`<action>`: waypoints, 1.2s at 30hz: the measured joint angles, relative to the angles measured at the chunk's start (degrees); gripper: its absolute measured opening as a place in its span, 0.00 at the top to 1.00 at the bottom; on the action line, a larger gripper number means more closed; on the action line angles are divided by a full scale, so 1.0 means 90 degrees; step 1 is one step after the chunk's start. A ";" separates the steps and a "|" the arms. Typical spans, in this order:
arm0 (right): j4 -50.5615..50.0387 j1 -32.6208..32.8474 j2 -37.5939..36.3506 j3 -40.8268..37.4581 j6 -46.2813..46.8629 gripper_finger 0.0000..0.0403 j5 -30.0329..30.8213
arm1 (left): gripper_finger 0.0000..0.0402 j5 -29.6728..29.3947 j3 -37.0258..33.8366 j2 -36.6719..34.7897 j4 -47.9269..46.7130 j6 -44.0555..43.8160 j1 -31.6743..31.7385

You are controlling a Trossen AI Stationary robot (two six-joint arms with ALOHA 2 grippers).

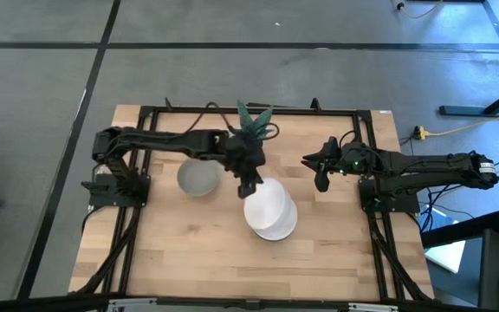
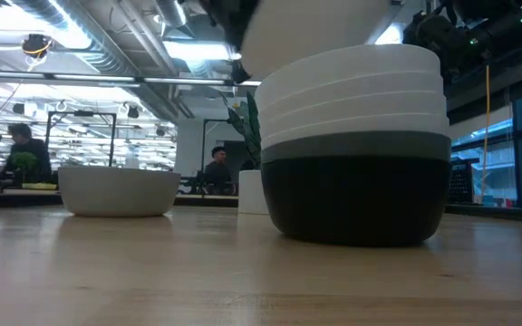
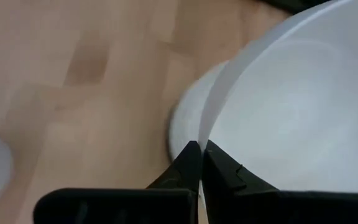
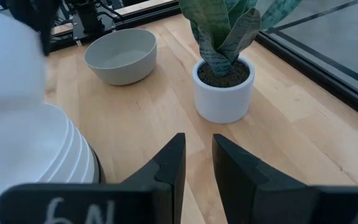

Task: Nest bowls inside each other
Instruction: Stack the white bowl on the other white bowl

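Note:
I should lower the white bowl onto the bowl stack with my left gripper next, then release it on the stack's side [image 1: 251, 210] toward the pale grey bowl.
A stack of bowls [image 2: 356, 145] stands on the table near its middle, black at the bottom, a grey one above it, then white ones; it also shows in the high view [image 1: 281, 229] and the right wrist view [image 4: 36, 155]. My left gripper [image 1: 249, 185] is shut on another white bowl [image 1: 265, 203] just over the stack. One pale grey bowl [image 1: 197, 178] rests alone on its base to the left. My right gripper [image 1: 320, 173] hovers open, right of the stack, touching nothing. My left gripper [image 3: 201, 152] pinches the white bowl's rim [image 3: 211, 124] on its far-left side, one finger inside the bowl and one outside. The fingers come slanting down from above. The bowl [image 2: 315, 27] sits tilted over the stack; whether it touches the top bowl cannot be told.
A small white pot with a green plant [image 4: 224, 87] stands near the far edge, behind the stack and close to my left arm. A black frame [image 1: 232, 111] borders the table. Bare wood lies toward the near edge [image 1: 232, 269].

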 joint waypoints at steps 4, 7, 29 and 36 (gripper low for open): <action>-0.0006 0.0000 0.0000 0.0000 -0.0008 0.80 0.0000 | 1.00 -0.0085 0.0474 0.0485 -0.0425 0.0234 -0.0005; -0.0017 0.0000 0.0000 0.0000 -0.0010 0.80 -0.0055 | 1.00 -0.0080 0.0726 0.0762 -0.0696 0.0405 -0.0008; -0.0212 0.0000 0.0000 0.0000 -0.0005 0.80 -0.0104 | 0.99 -0.0274 0.0978 0.1148 -0.2780 0.0579 0.0133; -0.0210 0.0001 0.0000 0.0002 -0.0001 0.80 -0.0102 | 0.90 -0.0253 0.0967 0.1070 -0.2340 0.0819 0.0126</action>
